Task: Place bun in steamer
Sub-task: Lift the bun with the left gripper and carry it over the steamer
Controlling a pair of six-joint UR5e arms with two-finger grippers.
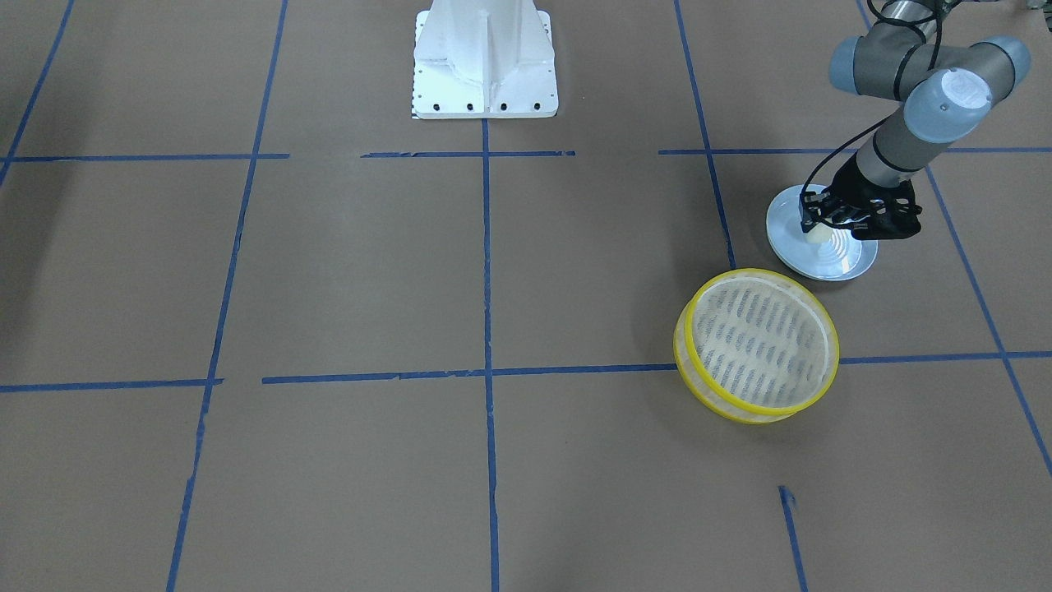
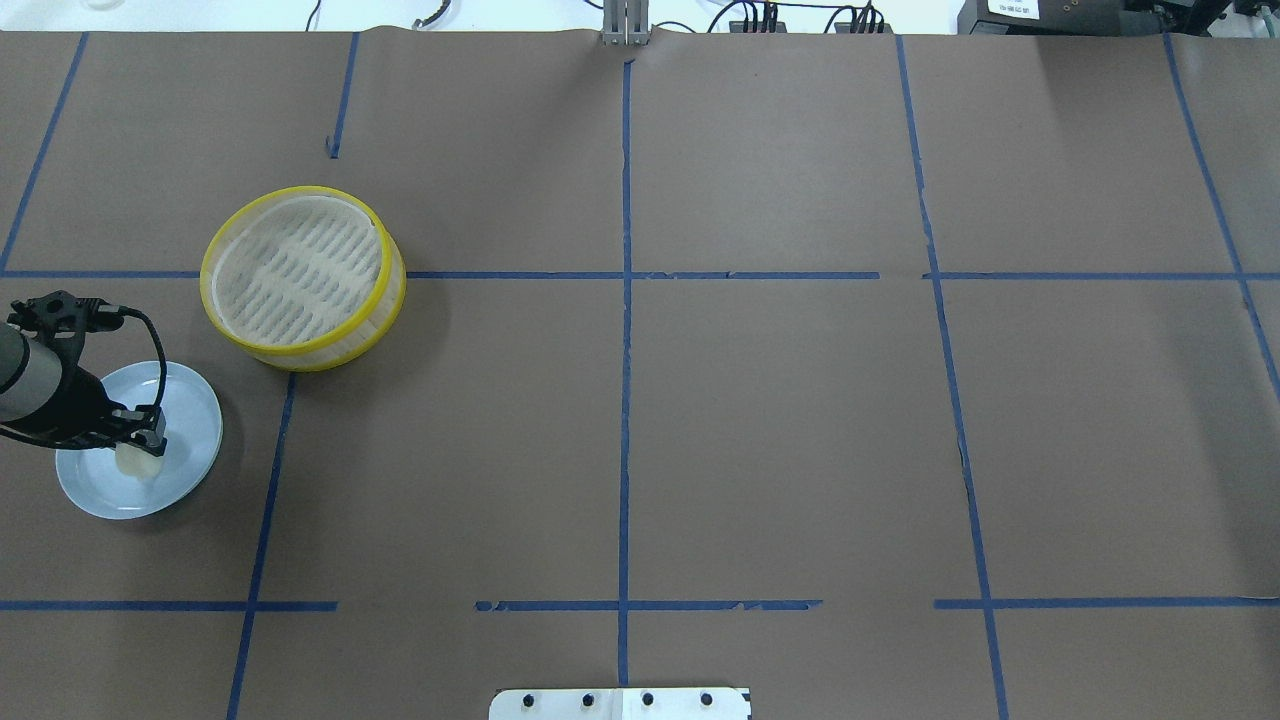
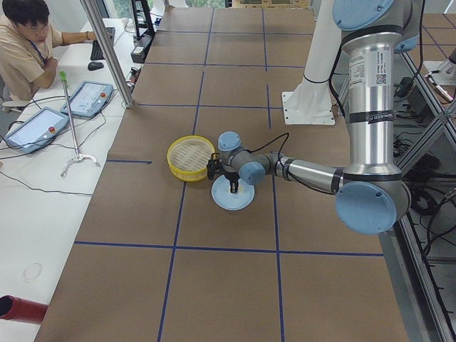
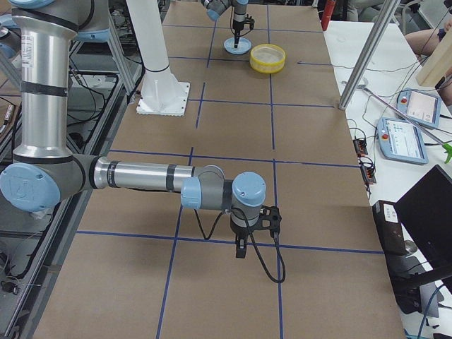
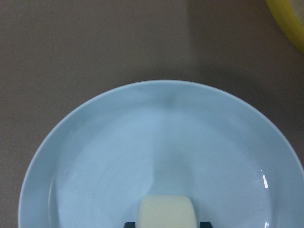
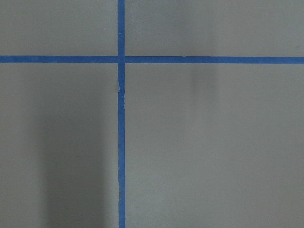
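Observation:
I will use my left gripper to set the bun down and let it go on the white cloth in the middle of the yellow-rimmed steamer [image 1: 757, 337].
The cream-white bun [image 5: 166, 212] lies on a pale blue plate [image 5: 152, 137], seen at the bottom of the left wrist view. My left gripper [image 1: 822, 228] is down on the plate with a black fingertip [image 5: 130, 224] close to each side of the bun, not yet shut on it. The bun also shows in the overhead view [image 2: 138, 461] under the gripper [image 2: 142, 445]. The yellow-rimmed steamer [image 2: 298, 265] stands empty just beyond the plate [image 2: 190, 420]; it also shows in the front view [image 1: 760, 341]. My right gripper [image 4: 241, 251] hovers over bare table far away; I cannot tell whether it is open.
The table is covered in brown paper with blue tape lines. The white robot base [image 1: 485, 62] stands at the table's robot side. An operator sits at a side desk [image 3: 28, 43] with tablets. A corner of the steamer's rim [image 5: 289, 23] shows in the left wrist view.

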